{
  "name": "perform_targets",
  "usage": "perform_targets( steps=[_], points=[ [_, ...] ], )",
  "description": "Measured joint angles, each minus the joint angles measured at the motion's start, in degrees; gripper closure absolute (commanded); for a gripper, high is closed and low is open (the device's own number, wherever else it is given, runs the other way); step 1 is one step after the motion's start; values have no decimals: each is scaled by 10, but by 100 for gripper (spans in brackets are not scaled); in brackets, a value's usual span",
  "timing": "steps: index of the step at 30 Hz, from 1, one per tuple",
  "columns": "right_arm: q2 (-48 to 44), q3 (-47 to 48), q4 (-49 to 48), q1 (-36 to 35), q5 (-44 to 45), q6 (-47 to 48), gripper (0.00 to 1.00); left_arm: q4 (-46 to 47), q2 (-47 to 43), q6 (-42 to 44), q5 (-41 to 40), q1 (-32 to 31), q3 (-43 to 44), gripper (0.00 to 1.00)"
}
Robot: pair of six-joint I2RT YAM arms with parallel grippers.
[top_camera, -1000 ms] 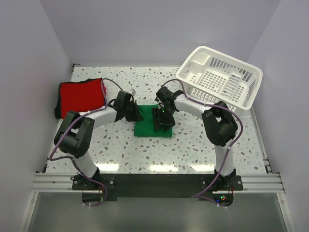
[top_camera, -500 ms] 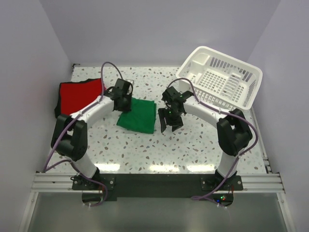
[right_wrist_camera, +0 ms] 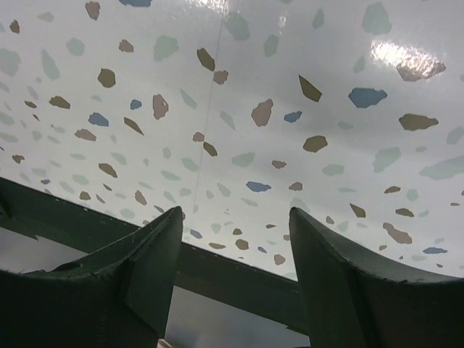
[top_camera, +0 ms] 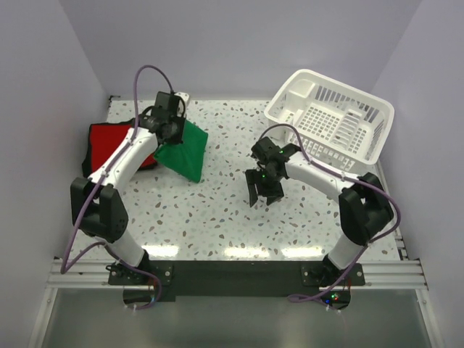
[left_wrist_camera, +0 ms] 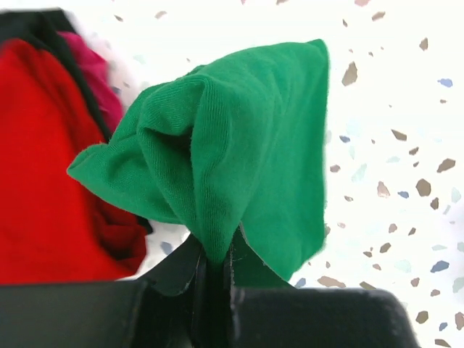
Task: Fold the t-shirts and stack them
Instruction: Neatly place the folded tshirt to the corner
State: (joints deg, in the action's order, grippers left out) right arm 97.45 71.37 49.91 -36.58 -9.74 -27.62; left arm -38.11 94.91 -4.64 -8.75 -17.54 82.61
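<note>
The robot's left gripper needs to release the green t-shirt on top of the folded red t-shirt (top_camera: 128, 142) (left_wrist_camera: 40, 181). The green t-shirt now hangs beside the red one.
A folded green t-shirt (top_camera: 181, 149) (left_wrist_camera: 239, 159) hangs in the air over the table's back left, beside the red one. My left gripper (top_camera: 168, 129) (left_wrist_camera: 215, 262) is shut on the green t-shirt's bunched edge. The red t-shirt (top_camera: 114, 143) (left_wrist_camera: 43, 174) lies folded at the far left, with a dark layer showing under it. My right gripper (top_camera: 262, 194) (right_wrist_camera: 235, 217) stands open over bare table at the middle, with nothing between its fingers.
A white slatted basket (top_camera: 332, 116) sits tilted at the back right. The speckled table (top_camera: 217, 217) is walled on the left, the back and the right. The dark front rail (right_wrist_camera: 239, 283) shows in the right wrist view.
My left gripper has lifted the green t-shirt off the table's middle and carried it back and left toward the red one. The right gripper has drawn back toward the front, off the shirt.
</note>
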Motion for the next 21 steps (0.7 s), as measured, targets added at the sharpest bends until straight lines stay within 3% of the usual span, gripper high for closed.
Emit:
perform_targets(
  steps=[13,21],
  points=[
    [-60,-69,6,0,3,-9,36,-62,-6,48,19,69,174,100],
    [-73,-84,5,0,2,-14,36,-100,-5,67,43,108,235,100]
  ],
)
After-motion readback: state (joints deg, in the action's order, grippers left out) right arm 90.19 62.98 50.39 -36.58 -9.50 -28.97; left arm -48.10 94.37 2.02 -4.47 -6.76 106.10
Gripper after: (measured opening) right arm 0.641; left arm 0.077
